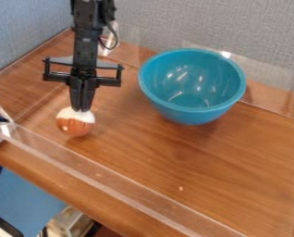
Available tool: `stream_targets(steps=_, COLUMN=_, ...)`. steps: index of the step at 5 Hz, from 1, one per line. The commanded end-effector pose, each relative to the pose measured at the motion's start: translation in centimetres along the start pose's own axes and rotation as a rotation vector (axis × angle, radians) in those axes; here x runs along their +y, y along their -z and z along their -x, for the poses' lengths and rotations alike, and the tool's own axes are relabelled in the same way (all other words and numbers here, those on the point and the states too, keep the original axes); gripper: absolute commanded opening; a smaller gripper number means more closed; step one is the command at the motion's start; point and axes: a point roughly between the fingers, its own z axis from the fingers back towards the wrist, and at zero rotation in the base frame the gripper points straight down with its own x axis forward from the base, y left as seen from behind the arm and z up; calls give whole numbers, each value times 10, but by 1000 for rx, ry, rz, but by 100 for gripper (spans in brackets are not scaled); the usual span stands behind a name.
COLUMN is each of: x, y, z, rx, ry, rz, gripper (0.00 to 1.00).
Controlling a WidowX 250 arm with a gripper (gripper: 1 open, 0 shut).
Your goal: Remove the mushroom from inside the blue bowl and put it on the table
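Observation:
The gripper I use will let go of the mushroom on the wooden table (79,137) beside the clear front side.
The mushroom (73,124), cream stem up and reddish-brown cap down, sits at the table (175,157) surface at the left, well away from the blue bowl (193,85). My gripper (79,112) points steeply down onto it, its black fingers closed on the stem. Whether the cap rests on the wood or hangs just above it I cannot tell. The bowl stands upright at the back right with nothing visible inside it.
Low clear acrylic walls (100,176) run along the table's front and left edges. A grey fabric wall stands behind. The black arm (91,28) rises from the gripper toward the back left.

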Motion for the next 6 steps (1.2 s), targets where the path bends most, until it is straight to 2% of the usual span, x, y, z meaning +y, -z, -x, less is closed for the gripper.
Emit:
stream_targets(steps=1, x=2, y=-13, z=-7, rx=-30, ry=-110, rz=47, gripper=0)
stream_targets(steps=2, x=1, y=-7, z=-10, rx=-8, ry=-187, rz=60, gripper=0)
stream_targets(steps=3, x=-3, y=-8, z=-6, rx=13, ry=-271, rz=77, gripper=0)
stream_targets(steps=6, x=-12, y=-6, z=6, rx=36, ry=-431, rz=110, gripper=0)
